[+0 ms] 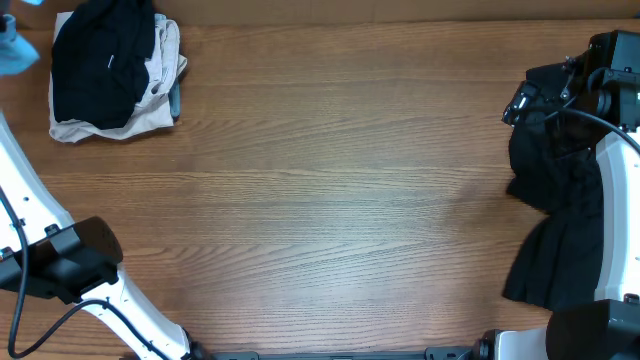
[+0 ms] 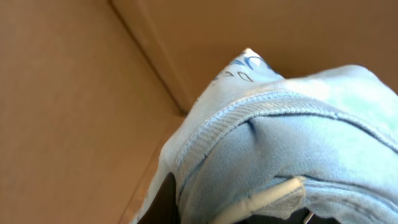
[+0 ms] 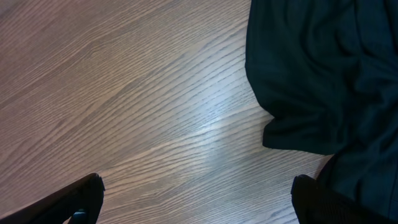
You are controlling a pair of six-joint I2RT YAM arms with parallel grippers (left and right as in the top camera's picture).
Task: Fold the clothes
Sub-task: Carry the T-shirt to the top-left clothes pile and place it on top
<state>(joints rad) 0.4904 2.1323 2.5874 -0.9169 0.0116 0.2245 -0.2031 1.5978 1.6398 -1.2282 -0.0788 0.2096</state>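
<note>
I will use my left gripper to lay the light blue garment, now held up above the table, on top of the black garment on the folded stack (image 1: 110, 70) and let go of it there.
A crumpled black garment (image 1: 560, 190) lies at the table's right edge; it also fills the right side of the right wrist view (image 3: 323, 74). My right gripper (image 1: 523, 100) is open, its two fingers spread wide over bare wood (image 3: 199, 199) just left of the black garment's edge. A light blue garment (image 1: 12, 48) shows at the far top-left corner. In the left wrist view it (image 2: 292, 143) fills much of the frame, held up above the table, and hides my left fingers, which seem shut on it.
A folded stack sits at the back left: a black garment (image 1: 100, 60) on top of a beige one (image 1: 160, 100). Brown walls (image 2: 74, 93) at the table's edges show behind the blue garment. My left arm (image 1: 70, 260) crosses the front-left corner of the wooden table (image 1: 330, 200).
</note>
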